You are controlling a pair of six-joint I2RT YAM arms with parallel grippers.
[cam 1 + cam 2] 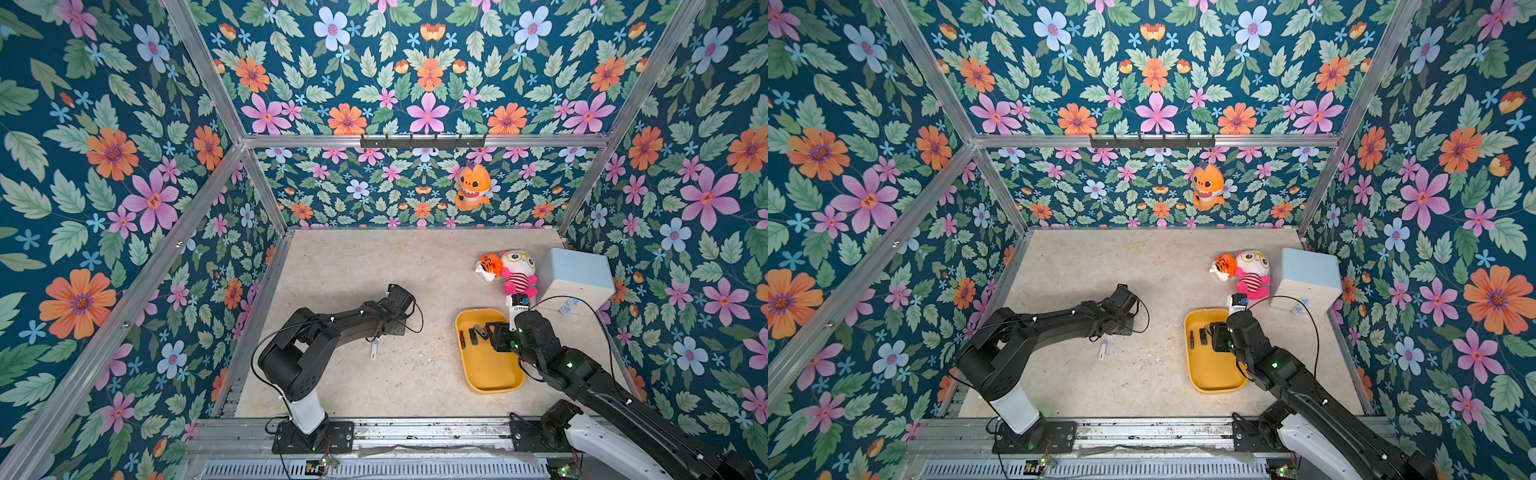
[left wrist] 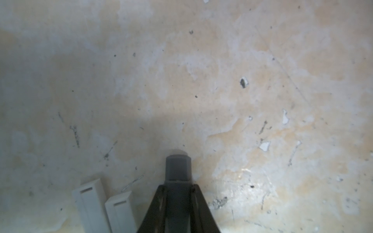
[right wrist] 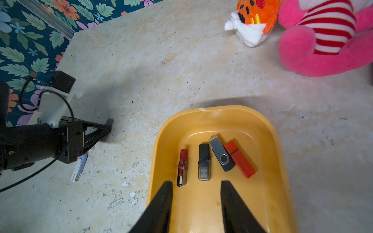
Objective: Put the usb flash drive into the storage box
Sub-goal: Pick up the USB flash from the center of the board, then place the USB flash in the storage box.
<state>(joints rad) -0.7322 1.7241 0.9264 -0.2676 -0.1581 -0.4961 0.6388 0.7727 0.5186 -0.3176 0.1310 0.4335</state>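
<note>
Next, the left gripper releases the gray usb flash drive on the tray's bare front part (image 1: 504, 368), beside the right arm.
A white usb flash drive (image 1: 374, 349) (image 1: 1103, 349) (image 3: 79, 167) lies on the beige floor, partly under my left gripper's body. My left gripper (image 3: 109, 126) (image 2: 178, 161) is shut with its tips down at the floor. The drive's pale shell (image 2: 90, 201) shows beside the fingers, not between them. The storage box (image 1: 486, 374) (image 1: 1212, 374) (image 3: 201, 201), a shallow yellow tray, sits to the right. Several flash drives lie in it: dark red (image 3: 182, 165), black (image 3: 204, 161), silver-and-black (image 3: 221, 153) and red (image 3: 239, 159). My right gripper (image 3: 196, 182) (image 1: 482, 331) hangs open over the tray, holding nothing.
An orange tiger plush (image 1: 488, 267) and a pink striped plush (image 1: 517, 272) lie behind the tray. A pale blue cabinet (image 1: 575, 278) stands at the back right. An orange plush (image 1: 471, 187) hangs on the back wall. Floral walls enclose the floor.
</note>
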